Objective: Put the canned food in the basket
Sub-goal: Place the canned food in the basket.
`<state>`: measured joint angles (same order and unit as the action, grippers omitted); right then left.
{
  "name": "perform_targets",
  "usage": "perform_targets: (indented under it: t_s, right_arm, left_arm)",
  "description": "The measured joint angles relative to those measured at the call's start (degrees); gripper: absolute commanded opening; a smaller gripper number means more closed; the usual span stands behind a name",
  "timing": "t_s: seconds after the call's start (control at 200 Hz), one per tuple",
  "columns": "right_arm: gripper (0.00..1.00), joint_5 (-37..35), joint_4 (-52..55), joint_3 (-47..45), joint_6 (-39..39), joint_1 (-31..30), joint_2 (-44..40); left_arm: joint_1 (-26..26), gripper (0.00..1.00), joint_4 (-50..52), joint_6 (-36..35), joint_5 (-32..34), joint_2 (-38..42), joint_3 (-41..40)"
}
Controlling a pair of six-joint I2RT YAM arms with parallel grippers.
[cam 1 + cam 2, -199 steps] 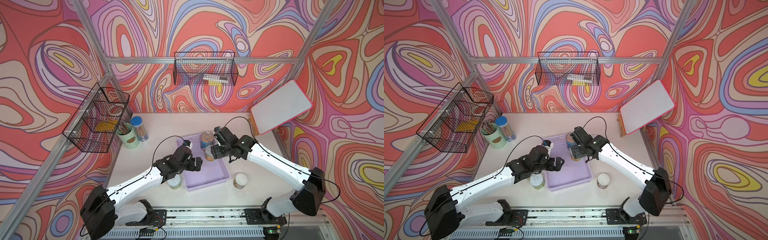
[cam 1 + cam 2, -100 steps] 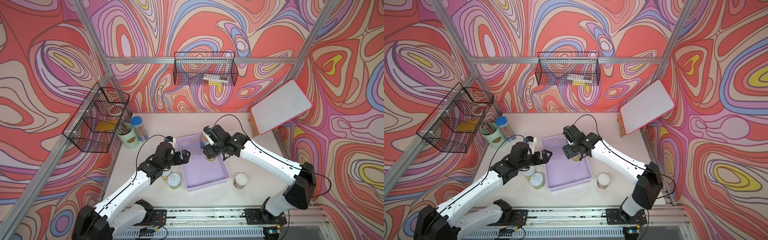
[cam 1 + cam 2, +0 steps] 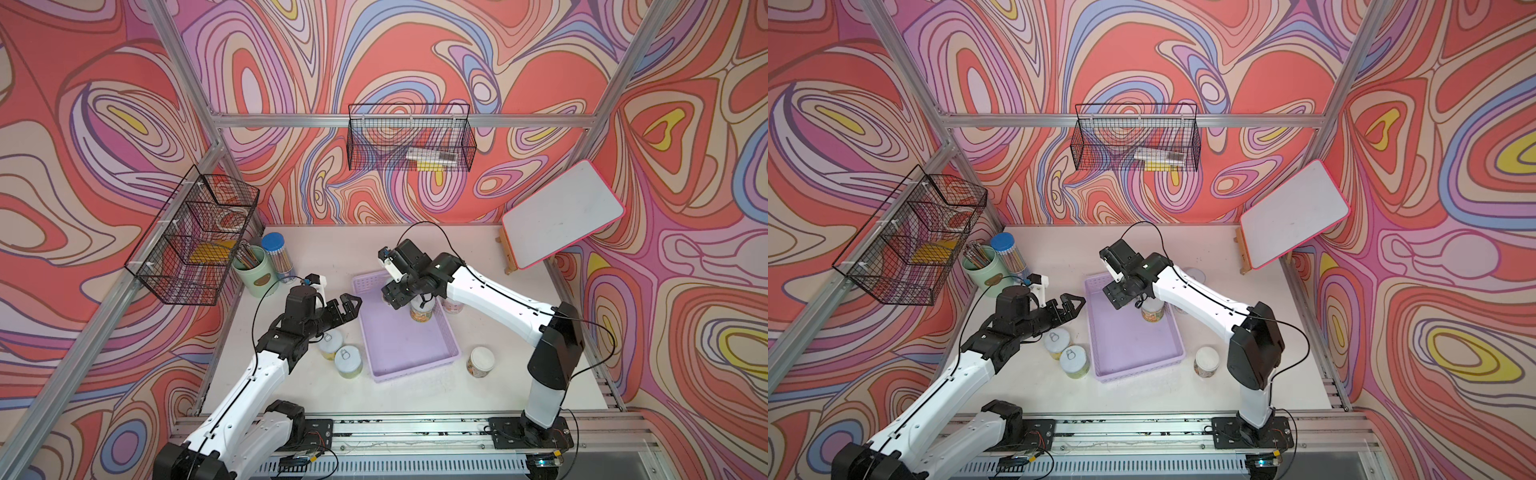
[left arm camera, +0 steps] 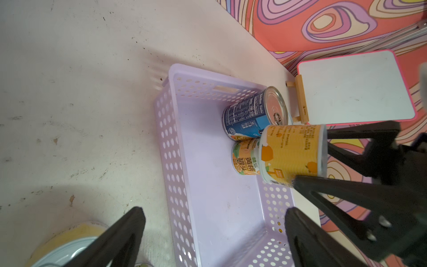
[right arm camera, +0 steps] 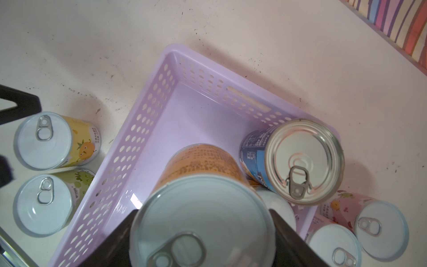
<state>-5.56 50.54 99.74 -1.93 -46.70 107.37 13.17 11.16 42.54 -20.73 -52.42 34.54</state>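
Note:
The robot's right gripper will release the orange-label can next to the blue-label can, near the basket's back side (image 3: 392, 294) (image 5: 218, 129).
The lavender basket (image 3: 415, 371) (image 3: 1138, 371) lies mid-table. In the left wrist view a blue-label can (image 4: 249, 118) and a yellow-green can (image 4: 245, 159) stand at its far end. My right gripper (image 5: 203, 222) (image 3: 400, 297) is shut on an orange-label can (image 5: 203, 203) (image 4: 293, 154), held upright well above the basket floor beside those two. My left gripper (image 4: 213, 215) (image 3: 347, 306) hangs open and empty at the basket's left edge. Two cans (image 3: 330, 341) (image 3: 348, 362) stand left of the basket. Two pink cans (image 5: 379, 226) (image 5: 332, 245) stand right of it, and another can (image 3: 481, 360) at the front right.
A mint pencil cup (image 3: 254, 272) and a blue-capped pencil tube (image 3: 276, 257) stand at the back left. Black wire baskets hang on the left wall (image 3: 195, 245) and the back wall (image 3: 409, 139). A whiteboard on an easel (image 3: 561, 216) leans at the back right.
My left gripper has pulled back leftward from over the basket to its left edge, exposing the two cans there. My right gripper has carried the orange can leftward over the basket's far end.

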Motion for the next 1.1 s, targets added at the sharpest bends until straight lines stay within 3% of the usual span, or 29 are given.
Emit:
perform_targets:
  t_s: [0.591, 1.102]
  right_arm:
    - [0.35, -7.52, 4.20, 16.09, 5.92, -0.07, 17.64]
    - [0.35, -15.04, 5.86, 23.26, 8.44, -0.59, 26.62]
  left_arm:
    - [-8.70, 0.99, -1.64, 3.61, -7.96, 2.43, -3.17]
    - [-9.94, 0.99, -1.75, 3.56, -9.18, 2.38, -3.17]
